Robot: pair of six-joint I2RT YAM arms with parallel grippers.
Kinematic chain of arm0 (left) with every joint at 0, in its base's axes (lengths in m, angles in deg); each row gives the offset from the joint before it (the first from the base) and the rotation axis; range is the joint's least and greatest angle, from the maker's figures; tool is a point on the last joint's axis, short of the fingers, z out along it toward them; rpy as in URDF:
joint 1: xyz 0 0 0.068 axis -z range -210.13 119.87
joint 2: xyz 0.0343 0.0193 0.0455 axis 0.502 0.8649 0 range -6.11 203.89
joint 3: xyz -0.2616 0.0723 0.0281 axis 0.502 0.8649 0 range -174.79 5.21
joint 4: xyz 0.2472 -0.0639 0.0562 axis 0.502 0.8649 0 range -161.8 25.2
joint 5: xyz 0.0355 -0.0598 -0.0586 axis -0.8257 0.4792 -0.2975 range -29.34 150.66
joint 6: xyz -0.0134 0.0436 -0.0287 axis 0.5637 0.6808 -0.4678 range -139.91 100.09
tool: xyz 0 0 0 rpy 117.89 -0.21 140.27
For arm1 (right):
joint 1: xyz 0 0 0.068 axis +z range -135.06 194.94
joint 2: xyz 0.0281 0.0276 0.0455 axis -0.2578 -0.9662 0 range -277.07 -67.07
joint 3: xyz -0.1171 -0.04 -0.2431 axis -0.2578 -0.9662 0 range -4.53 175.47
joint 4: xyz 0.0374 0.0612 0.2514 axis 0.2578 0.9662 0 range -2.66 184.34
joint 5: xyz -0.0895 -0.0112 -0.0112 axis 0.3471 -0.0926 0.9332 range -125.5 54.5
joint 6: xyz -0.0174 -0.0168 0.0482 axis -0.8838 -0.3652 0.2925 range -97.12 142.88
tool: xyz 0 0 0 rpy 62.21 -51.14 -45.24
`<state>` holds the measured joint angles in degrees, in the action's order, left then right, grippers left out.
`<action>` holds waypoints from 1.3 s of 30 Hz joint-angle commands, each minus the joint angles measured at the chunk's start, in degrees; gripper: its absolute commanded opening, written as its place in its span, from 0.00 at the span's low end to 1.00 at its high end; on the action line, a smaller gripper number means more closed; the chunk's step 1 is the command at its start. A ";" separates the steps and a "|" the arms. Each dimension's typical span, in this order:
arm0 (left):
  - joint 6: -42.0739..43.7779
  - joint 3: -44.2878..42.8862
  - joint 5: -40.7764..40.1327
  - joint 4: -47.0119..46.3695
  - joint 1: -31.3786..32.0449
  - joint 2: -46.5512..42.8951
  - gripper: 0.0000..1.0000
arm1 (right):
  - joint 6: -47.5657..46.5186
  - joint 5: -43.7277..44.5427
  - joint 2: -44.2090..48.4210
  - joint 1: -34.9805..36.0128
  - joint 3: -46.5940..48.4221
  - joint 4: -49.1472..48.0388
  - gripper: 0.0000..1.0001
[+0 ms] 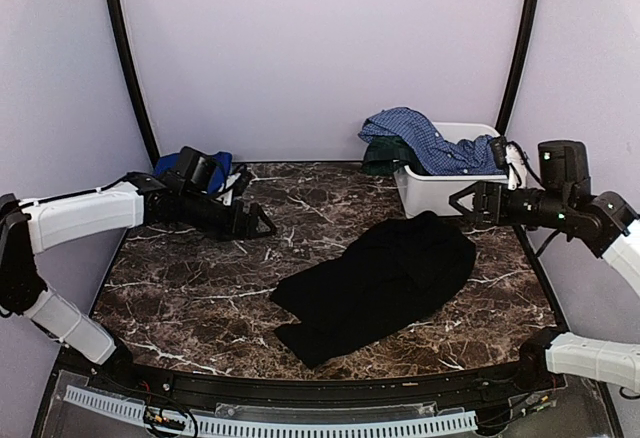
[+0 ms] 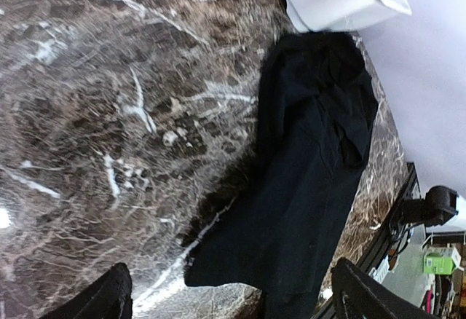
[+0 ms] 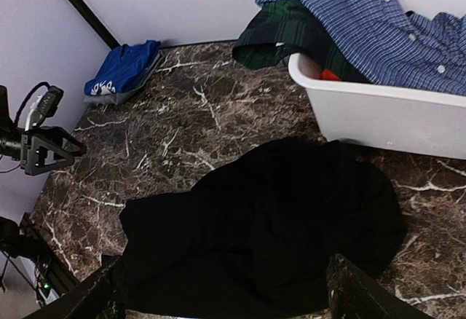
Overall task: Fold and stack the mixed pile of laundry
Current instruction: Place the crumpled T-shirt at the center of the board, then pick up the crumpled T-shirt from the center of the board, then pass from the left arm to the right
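Observation:
The black garment has its loose end [image 1: 284,300] [image 2: 211,272] nearest my left gripper, farther from the table's front edge, and next my left gripper should go there and close on it.
A large plain black garment [image 1: 385,280] lies crumpled on the marble table, right of middle; it also shows in the left wrist view [image 2: 313,166] and right wrist view [image 3: 269,224]. A blue checked shirt [image 1: 425,138] drapes over a white bin [image 1: 425,196], with a dark green-navy plaid garment [image 3: 280,35] and a small red-orange piece [image 3: 329,75] under it. A folded royal-blue printed tee [image 3: 124,68] lies at the back left. My left gripper [image 1: 262,226] is open and empty above the left table. My right gripper [image 1: 458,201] is open and empty beside the bin, above the black garment.
The white bin's front wall [image 3: 378,119] stands at the back right of the table. Dark marble table surface [image 1: 200,288] lies bare at the left and front. Purple walls and black corner poles [image 1: 125,58] close in the back.

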<state>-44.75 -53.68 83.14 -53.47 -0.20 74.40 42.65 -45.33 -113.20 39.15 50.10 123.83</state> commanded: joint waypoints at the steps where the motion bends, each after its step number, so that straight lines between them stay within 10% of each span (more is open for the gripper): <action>1: 2.01 -0.73 -1.31 -0.89 6.03 8.34 0.90 | -0.64 -7.99 -6.95 0.50 -3.11 -6.41 0.88; 14: 0.06 -1.50 -1.04 -2.86 11.12 24.33 0.67 | -6.07 -11.41 -17.23 1.11 1.72 -10.10 0.88; 22: 2.53 -4.06 -0.67 -1.44 11.21 15.47 0.02 | -11.37 -14.19 -19.26 1.11 6.32 -9.69 0.87; 39: 14.05 -29.92 11.07 9.88 11.20 6.44 0.00 | -26.96 -29.96 -31.50 12.00 16.99 -21.90 0.96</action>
<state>-34.43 -80.83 88.43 -48.27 10.71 80.46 21.75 -72.17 -141.22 48.30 63.10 106.74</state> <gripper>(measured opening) 0.005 0.957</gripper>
